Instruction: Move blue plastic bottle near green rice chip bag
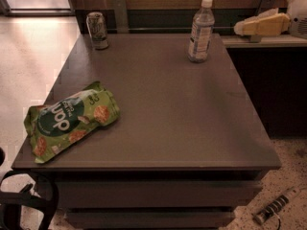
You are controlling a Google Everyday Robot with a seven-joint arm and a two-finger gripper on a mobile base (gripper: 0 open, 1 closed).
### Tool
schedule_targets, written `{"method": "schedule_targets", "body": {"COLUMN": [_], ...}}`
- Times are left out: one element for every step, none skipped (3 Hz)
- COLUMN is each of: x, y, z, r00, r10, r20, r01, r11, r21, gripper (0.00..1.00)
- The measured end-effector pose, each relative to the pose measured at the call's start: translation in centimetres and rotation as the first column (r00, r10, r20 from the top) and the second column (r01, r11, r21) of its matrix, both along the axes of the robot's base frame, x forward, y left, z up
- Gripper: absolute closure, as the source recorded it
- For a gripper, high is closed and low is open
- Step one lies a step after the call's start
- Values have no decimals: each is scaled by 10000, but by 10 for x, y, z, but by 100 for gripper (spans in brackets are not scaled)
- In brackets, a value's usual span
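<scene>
Next, I grip the blue plastic bottle's upper body [201,28] just above its pale label.
The plastic bottle [200,30] stands upright at the far right of the dark table [182,109]; it is clear with a white cap and a pale label. The green rice chip bag [67,121] lies flat near the table's front left edge, far from the bottle. My gripper [240,28] is at the upper right, off the table's right side at about bottle height. Its pale tip points left toward the bottle and stays a short gap away. It holds nothing that I can see.
A short metal drink can [98,30] stands at the table's far left corner. A wall with a ledge [249,41] runs behind the table. A power strip [276,208] lies on the floor at the lower right. Part of a black frame [24,207] shows at the lower left.
</scene>
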State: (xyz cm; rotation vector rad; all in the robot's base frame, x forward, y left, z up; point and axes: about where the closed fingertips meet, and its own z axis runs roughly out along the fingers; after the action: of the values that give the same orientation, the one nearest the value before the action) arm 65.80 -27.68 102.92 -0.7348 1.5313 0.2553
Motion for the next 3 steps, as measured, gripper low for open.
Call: {"method": "schedule_targets", "body": {"x": [47, 77, 99], "y": [8, 16, 23], "z": [-10, -19, -41], "r00": [9983, 9967, 9959], "r10": [-167, -242, -112], "r20": [-553, -771, -893], "r01": [185, 300, 253], "r11": [9993, 9968, 9871], "r21": [329, 743, 1580], "gripper": [0, 0, 0]}}
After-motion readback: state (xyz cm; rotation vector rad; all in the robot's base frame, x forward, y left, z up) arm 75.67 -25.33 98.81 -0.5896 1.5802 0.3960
